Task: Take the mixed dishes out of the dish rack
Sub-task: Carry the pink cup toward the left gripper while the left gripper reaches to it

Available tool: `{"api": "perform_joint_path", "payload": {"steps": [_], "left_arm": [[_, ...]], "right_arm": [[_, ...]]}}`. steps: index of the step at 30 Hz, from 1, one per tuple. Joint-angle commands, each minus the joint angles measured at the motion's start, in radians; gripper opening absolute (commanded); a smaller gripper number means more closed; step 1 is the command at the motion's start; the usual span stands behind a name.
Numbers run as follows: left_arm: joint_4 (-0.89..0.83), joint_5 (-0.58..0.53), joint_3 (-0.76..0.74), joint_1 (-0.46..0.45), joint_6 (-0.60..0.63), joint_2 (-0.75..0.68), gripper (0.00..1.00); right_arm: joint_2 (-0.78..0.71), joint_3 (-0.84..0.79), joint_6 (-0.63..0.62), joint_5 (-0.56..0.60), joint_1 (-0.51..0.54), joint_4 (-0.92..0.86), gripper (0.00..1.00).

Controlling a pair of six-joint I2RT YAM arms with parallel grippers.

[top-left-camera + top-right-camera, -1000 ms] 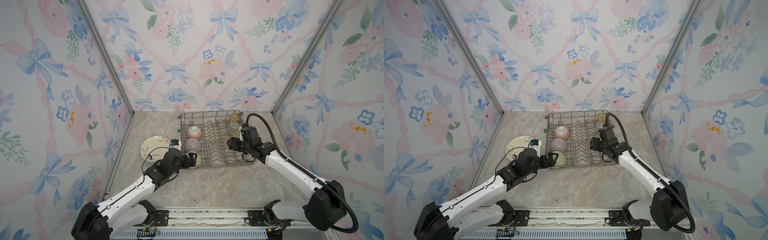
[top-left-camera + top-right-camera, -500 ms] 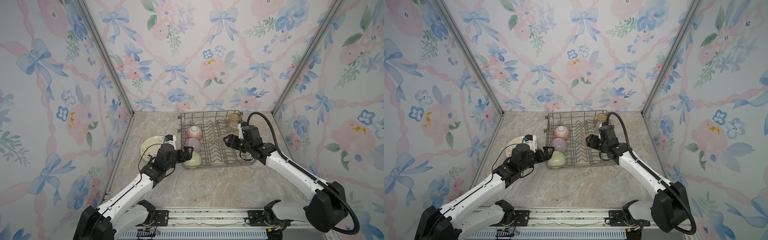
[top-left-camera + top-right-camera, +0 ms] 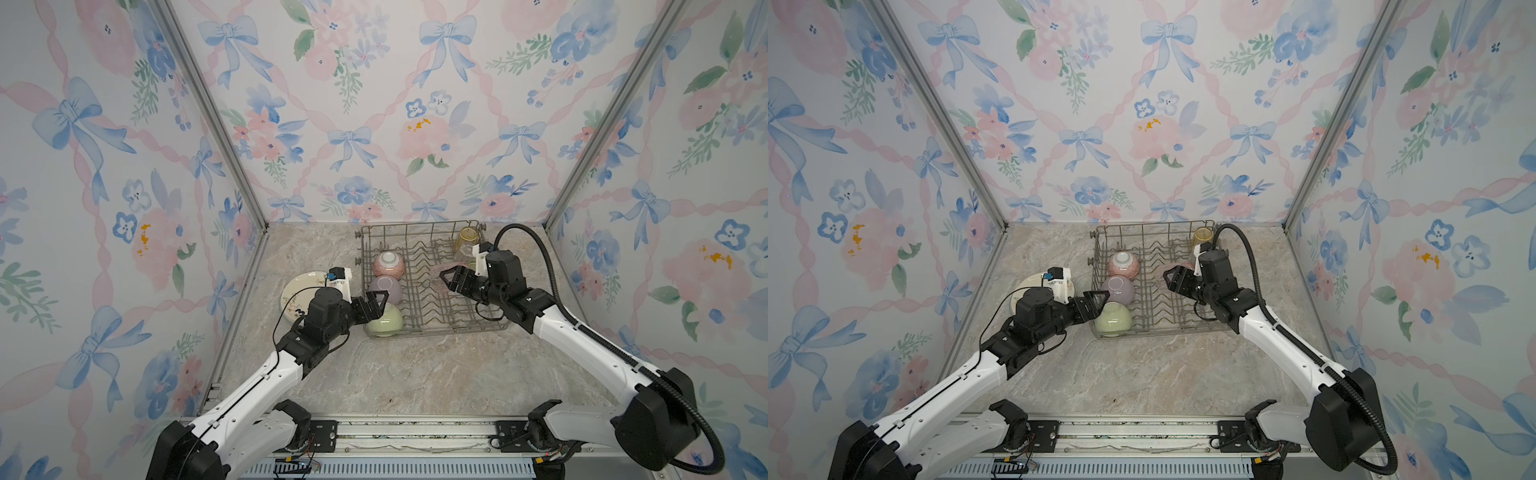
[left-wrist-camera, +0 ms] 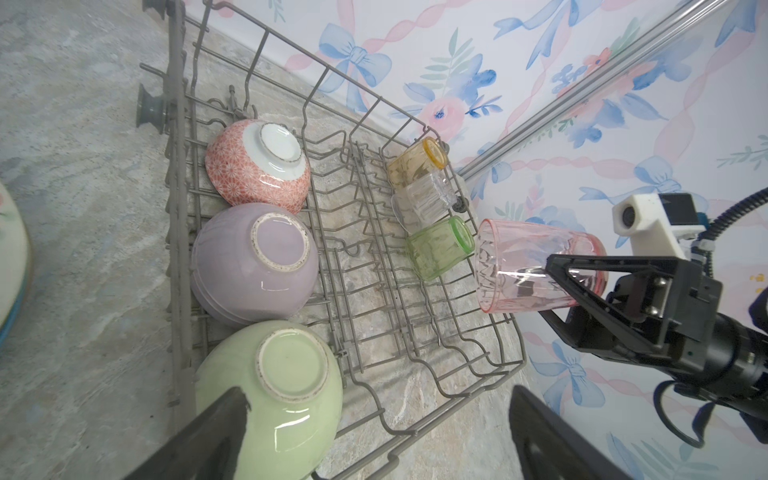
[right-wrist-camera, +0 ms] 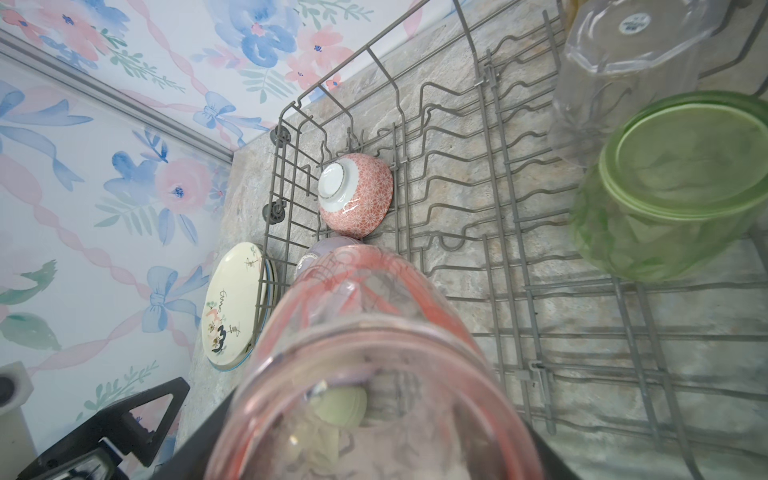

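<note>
The robot's left gripper should leave the green bowl and then close on the pink tumbler's side (image 3: 444, 277) (image 4: 516, 268) toward its open end, beside the right gripper.
The grey wire dish rack (image 3: 436, 329) stands at the back of the marble table. Three overturned bowls line its left side: pink (image 3: 389, 264), lilac (image 3: 385, 289) and green (image 3: 384, 321). My left gripper (image 3: 376, 303) is open just above the green bowl (image 4: 286, 374), with one finger over the bowl's side. My right gripper (image 3: 446, 280) is shut on a pink tumbler (image 4: 519, 266) and holds it tilted above the rack's middle. Amber (image 4: 415, 164), clear (image 4: 424, 199) and green (image 4: 440, 247) tumblers remain in the rack's far right corner.
A stack of plates (image 3: 299, 286), cream floral on top, lies on the table left of the rack, partly behind my left wrist. Flowered walls close in the back and both sides. Bare marble (image 3: 415, 374) stretches in front of the rack.
My right gripper has lifted the pink tumbler and carried it left over the rack. My left gripper has drawn back and risen a little from the green bowl.
</note>
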Motion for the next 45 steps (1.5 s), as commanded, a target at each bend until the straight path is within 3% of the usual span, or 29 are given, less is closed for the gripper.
{"api": "perform_joint_path", "payload": {"steps": [1, 7, 14, 24, 38, 45], "left_arm": [[0.062, 0.036, -0.029, 0.003, -0.017, -0.035, 0.98], [0.145, 0.069, -0.04, 0.004, -0.017, -0.04, 0.98], [0.304, 0.211, -0.045, -0.004, -0.056, 0.018, 0.95], [0.396, 0.251, 0.002, -0.055, 0.012, 0.107, 0.91], [0.527, 0.351, 0.095, -0.083, 0.058, 0.274, 0.77], [0.625, 0.415, 0.102, -0.093, 0.031, 0.324, 0.62]], "right_arm": [[-0.029, -0.017, 0.037, -0.041, 0.017, 0.072, 0.48], [-0.027, -0.026, 0.083, -0.101, 0.023, 0.132, 0.48], [-0.034, -0.038, 0.121, -0.127, 0.044, 0.174, 0.48], [-0.028, -0.037, 0.175, -0.154, 0.102, 0.255, 0.48], [-0.067, -0.056, 0.198, -0.176, 0.142, 0.27, 0.48], [-0.081, -0.063, 0.207, -0.196, 0.145, 0.281, 0.49]]}}
